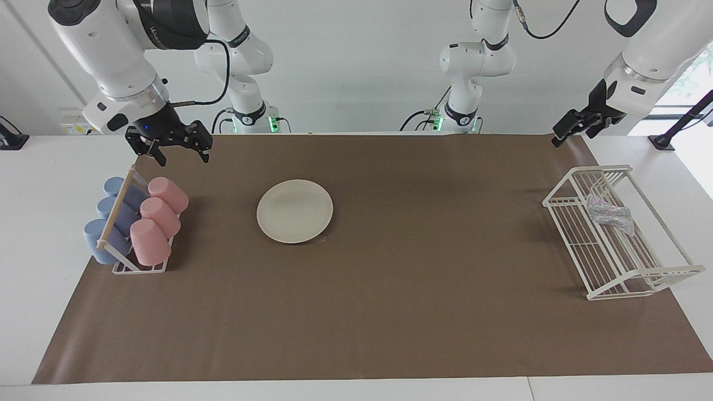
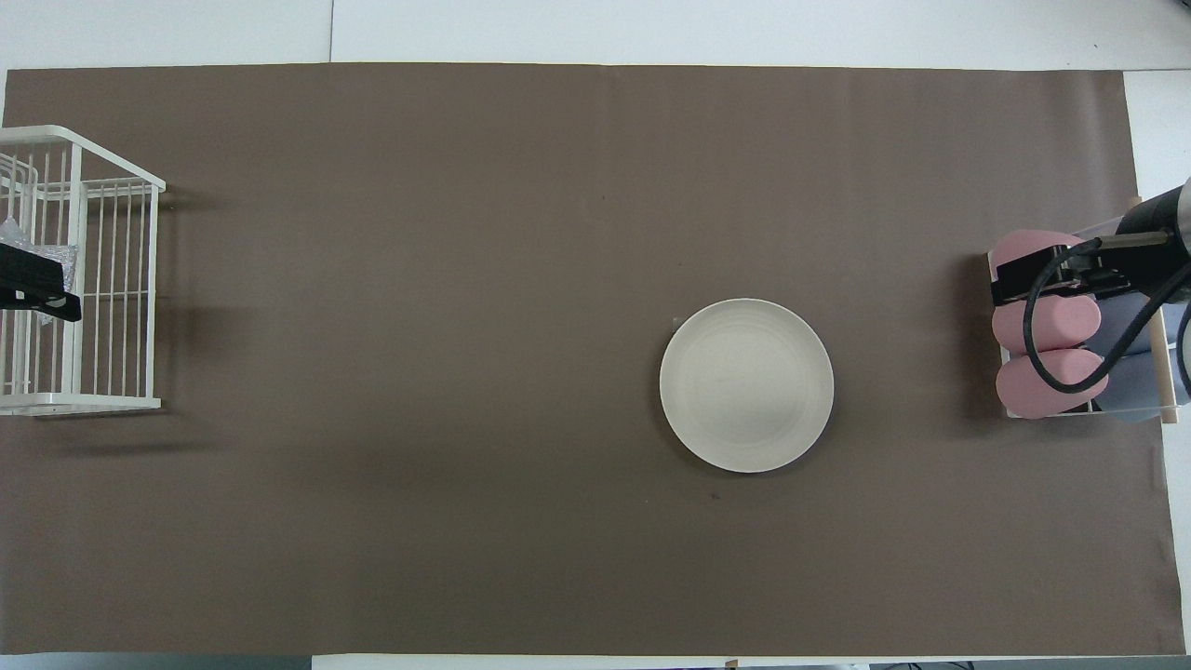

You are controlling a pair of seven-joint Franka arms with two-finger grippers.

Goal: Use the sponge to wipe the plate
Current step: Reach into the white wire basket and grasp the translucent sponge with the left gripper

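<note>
I should next lower my left gripper to the silvery sponge (image 2: 65, 258) inside the white wire rack and close it there, because the plate needs to be wiped.
The cream-white plate (image 1: 294, 211) lies flat on the brown mat, toward the right arm's end of the table; it also shows in the overhead view (image 2: 746, 384). The silvery, wrinkly sponge (image 1: 610, 214) lies inside the white wire rack (image 1: 613, 267) at the left arm's end; in the overhead view the sponge (image 2: 19, 244) is mostly hidden under my left gripper (image 2: 37, 296). My left gripper (image 1: 558, 140) hangs in the air over the rack, apart from the sponge. My right gripper (image 1: 182, 157) is open and empty, raised over the cup holder; it also shows in the overhead view (image 2: 1042, 274).
A small holder with pink cups (image 1: 156, 223) and blue cups (image 1: 108, 223) lying on their sides stands at the right arm's end, beside the plate; it shows in the overhead view (image 2: 1051, 372) too. The brown mat (image 1: 390, 312) covers most of the table.
</note>
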